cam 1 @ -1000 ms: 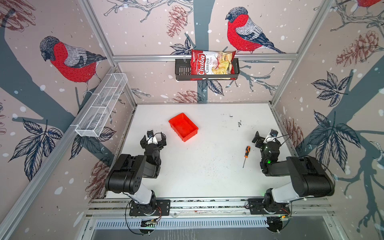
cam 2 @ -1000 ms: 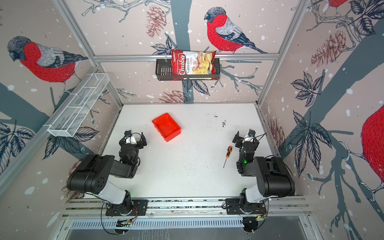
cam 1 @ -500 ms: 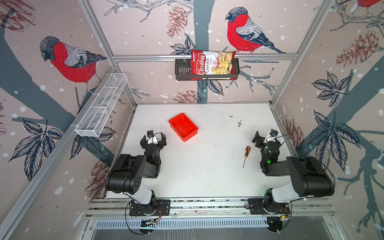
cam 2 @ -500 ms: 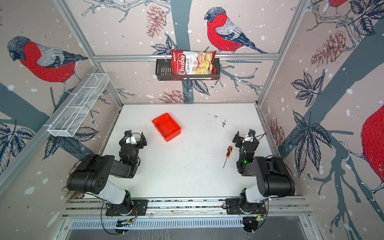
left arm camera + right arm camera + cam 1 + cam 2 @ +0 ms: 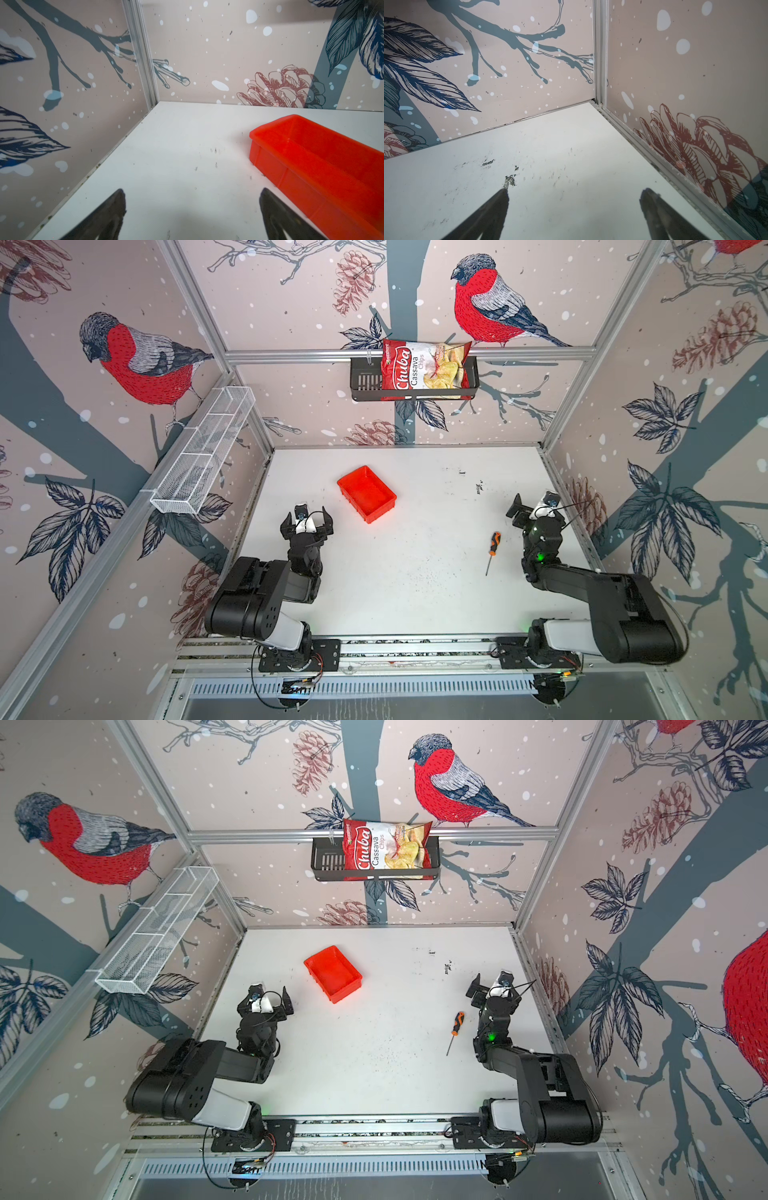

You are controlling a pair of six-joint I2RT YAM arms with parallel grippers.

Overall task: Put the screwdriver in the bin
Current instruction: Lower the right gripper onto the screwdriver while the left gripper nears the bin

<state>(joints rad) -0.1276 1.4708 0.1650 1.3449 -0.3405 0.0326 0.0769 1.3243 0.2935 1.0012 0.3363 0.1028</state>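
The robot's right gripper will next move to the butt end of the orange-and-black handle [image 5: 495,542] on the screwdriver and close there.
The screwdriver [image 5: 493,545] [image 5: 456,1029], with an orange-and-black handle and a thin metal shaft, lies flat on the white table toward the right, handle pointing away from the front edge. The bin [image 5: 366,493] [image 5: 332,973], a shallow red tray, sits empty left of the middle. My right gripper [image 5: 536,508] [image 5: 496,988] [image 5: 575,190] hovers open just right of the screwdriver, nothing between its fingers. My left gripper [image 5: 306,519] [image 5: 266,1002] [image 5: 192,192] is open and empty, left of the bin [image 5: 311,158] and a little nearer the front. Neither wrist view shows the screwdriver.
A black slotted basket [image 5: 365,383] holding a chips bag [image 5: 428,366] hangs on the back wall. A long white wire mesh basket [image 5: 203,452] is fixed to the left wall. Patterned walls close the table on three sides.
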